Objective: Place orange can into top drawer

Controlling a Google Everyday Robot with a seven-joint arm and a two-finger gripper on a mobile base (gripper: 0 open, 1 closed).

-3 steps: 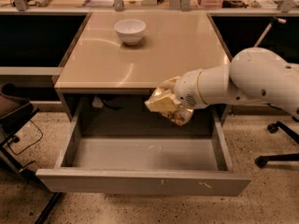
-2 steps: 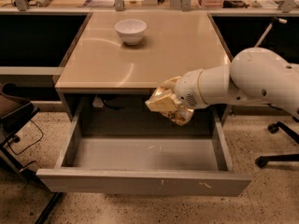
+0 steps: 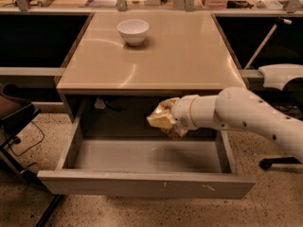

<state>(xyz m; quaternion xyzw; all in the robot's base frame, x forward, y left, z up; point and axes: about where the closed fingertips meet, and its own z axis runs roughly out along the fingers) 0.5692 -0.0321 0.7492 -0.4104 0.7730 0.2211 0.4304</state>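
Observation:
The robot's gripper should release the orange can on the top drawer's bare bottom (image 3: 177,151), between the middle of that drawer and the white arm's side. The orange can is held above that drawer now.
The top drawer (image 3: 142,183) is pulled wide open below the table, its grey front panel with white scuffs toward me and its floor bare. My gripper (image 3: 165,118) is at the end of the white arm that reaches in from the right. It is shut on the orange can and holds it above the drawer's right-middle part, just under the table's front edge. The orange can is mostly hidden behind the fingers.
A white bowl (image 3: 133,31) stands on the tan table top (image 3: 189,56) at the back. A dark chair (image 3: 14,122) is at the left, and a chair base (image 3: 277,162) at the right. Cluttered benches run along the back.
The arm has lowered slightly with the orange can, from level with the table's edge to just under it, over the open drawer.

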